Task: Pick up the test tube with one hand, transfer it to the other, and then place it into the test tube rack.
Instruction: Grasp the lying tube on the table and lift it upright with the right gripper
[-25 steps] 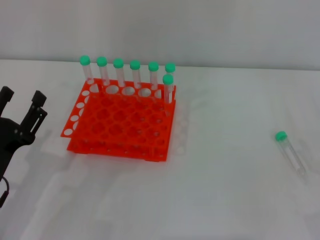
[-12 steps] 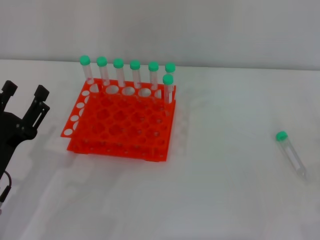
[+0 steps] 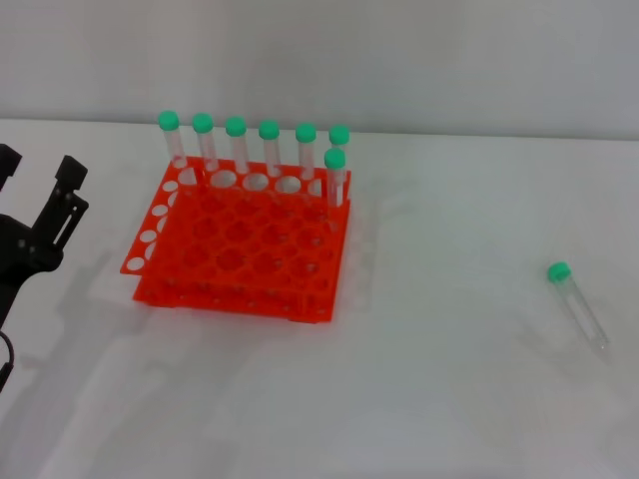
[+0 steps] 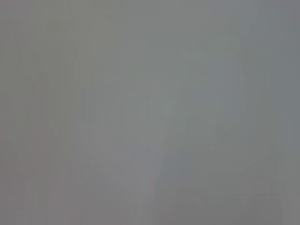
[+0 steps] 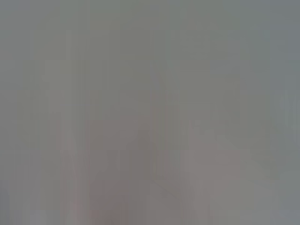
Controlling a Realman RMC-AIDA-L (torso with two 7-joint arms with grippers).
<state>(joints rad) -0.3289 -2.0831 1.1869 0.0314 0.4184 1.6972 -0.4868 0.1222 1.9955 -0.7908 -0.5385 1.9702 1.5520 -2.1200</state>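
Next, my right gripper grips the test tube lying on the table on its lower body (image 3: 594, 328), near the end opposite its green cap.
The test tube (image 3: 577, 304), clear with a green cap, lies flat on the white table at the right, cap toward the back. The orange-red test tube rack (image 3: 240, 249) stands left of centre, with several green-capped tubes (image 3: 270, 150) upright along its back row and right rear corner. My left gripper (image 3: 38, 168), black with two fingers, hovers at the left edge beside the rack, open and empty. My right gripper is out of the head view. Both wrist views show only a blank grey field.
The white table (image 3: 449, 399) meets a pale wall at the back. The rack's front rows of holes hold no tubes.
My left gripper has shifted a little toward the back and left, still open. The lying tube and the rack have not moved.
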